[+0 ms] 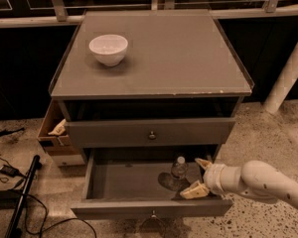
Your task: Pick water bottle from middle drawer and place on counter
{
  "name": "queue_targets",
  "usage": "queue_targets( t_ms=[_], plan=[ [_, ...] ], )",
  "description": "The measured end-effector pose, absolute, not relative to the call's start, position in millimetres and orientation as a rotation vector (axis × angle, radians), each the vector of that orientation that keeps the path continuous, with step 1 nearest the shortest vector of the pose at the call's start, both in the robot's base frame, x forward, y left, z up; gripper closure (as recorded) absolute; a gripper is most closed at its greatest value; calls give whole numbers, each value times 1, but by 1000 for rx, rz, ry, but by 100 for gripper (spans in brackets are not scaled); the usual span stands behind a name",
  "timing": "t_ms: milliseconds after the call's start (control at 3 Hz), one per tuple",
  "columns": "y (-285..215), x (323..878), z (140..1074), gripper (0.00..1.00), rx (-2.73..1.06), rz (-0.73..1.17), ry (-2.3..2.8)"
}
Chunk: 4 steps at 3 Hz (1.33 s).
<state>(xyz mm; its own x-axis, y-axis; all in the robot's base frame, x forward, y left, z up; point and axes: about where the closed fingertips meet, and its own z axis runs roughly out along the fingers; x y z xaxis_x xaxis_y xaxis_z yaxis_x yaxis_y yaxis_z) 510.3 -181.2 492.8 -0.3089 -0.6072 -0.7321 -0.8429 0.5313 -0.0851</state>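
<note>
The gripper needs to next close on the water bottle's body (pixel 179 169), below its white cap.
The water bottle (pixel 179 170) stands upright in the open middle drawer (pixel 124 182), right of its centre. It is clear with a white cap. My gripper (pixel 197 177) reaches into the drawer from the right on a white arm. Its two tan fingers (pixel 194 191) are spread open just to the right of the bottle, apart from it and holding nothing. The counter (pixel 159 53) is the flat grey cabinet top above the drawers.
A white bowl (pixel 108 49) sits on the counter's left rear part. The upper drawer front (pixel 151 132) with a round knob is shut above the open drawer. A cardboard box (pixel 57 133) and black cables (pixel 10 182) lie on the floor at the left. A white post (pixel 288 73) stands at the right.
</note>
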Motion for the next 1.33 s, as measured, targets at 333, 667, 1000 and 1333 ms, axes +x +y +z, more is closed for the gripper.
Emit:
queue_targets(
  t_ms=[333,667,1000,1333],
  plan=[
    [-173,521,485,22,-1151,435,2015],
    [-164,532,476,23,-1138,467,2003],
    [-156,540,465,20,-1143,486,1989],
    [-152,550,456,19,-1144,487,1976]
  ],
)
